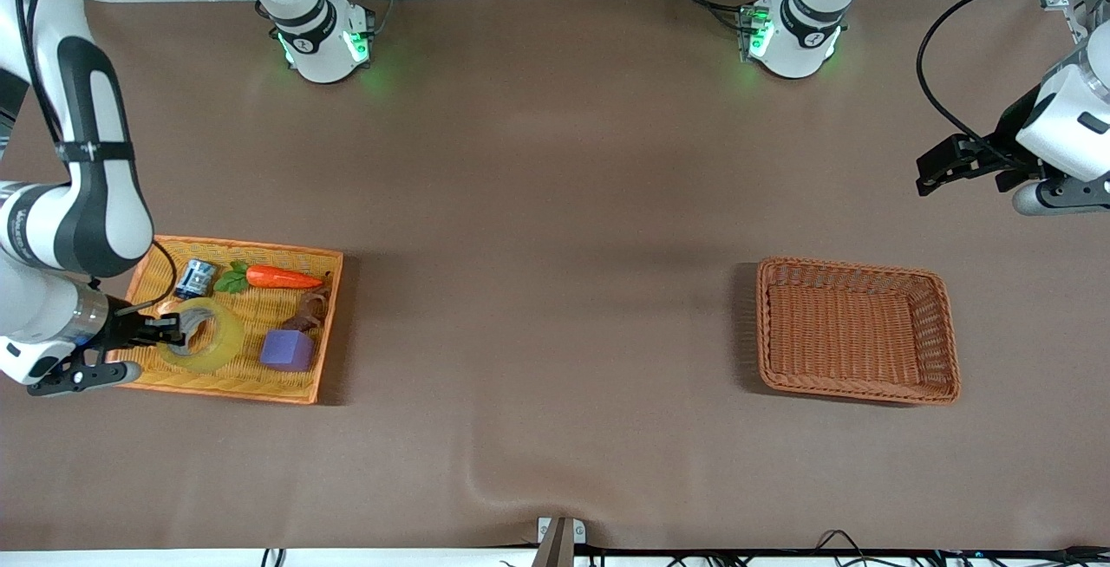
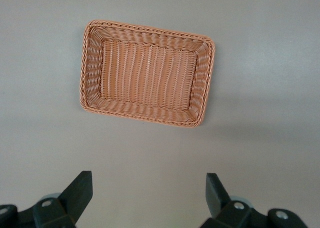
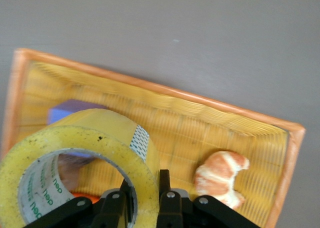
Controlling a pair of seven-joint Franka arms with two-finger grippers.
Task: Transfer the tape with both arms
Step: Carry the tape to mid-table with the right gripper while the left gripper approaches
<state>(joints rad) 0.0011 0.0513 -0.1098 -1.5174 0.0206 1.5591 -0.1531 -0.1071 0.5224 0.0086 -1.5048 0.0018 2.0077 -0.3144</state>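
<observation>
My right gripper needs to set the tape down on the bare table halfway (image 1: pixel 542 287) between the orange tray and the wicker basket.
The tape (image 1: pixel 211 337), a yellowish translucent roll with a grey core, is held up above the orange woven tray (image 1: pixel 234 244) at the right arm's end of the table. My right gripper (image 1: pixel 178 329) is shut on the roll's wall. In the right wrist view one finger is inside the ring and one outside (image 3: pixel 169 182), pinching the tape (image 3: pixel 85 148) over the tray (image 3: pixel 165 90). The roll is lifted clear of the tray. My left gripper (image 1: pixel 930 175) is open and empty, up over the table at the left arm's end. It also shows in the left wrist view (image 2: pixel 150 184).
The tray also holds a carrot (image 1: pixel 282 276), a blue can (image 1: pixel 195 278), a purple block (image 1: pixel 286 350), a brown piece (image 1: pixel 308 312) and a croissant toy (image 3: pixel 220 175). A brown wicker basket (image 1: pixel 848 266), empty, sits toward the left arm's end; it also shows in the left wrist view (image 2: pixel 145 29).
</observation>
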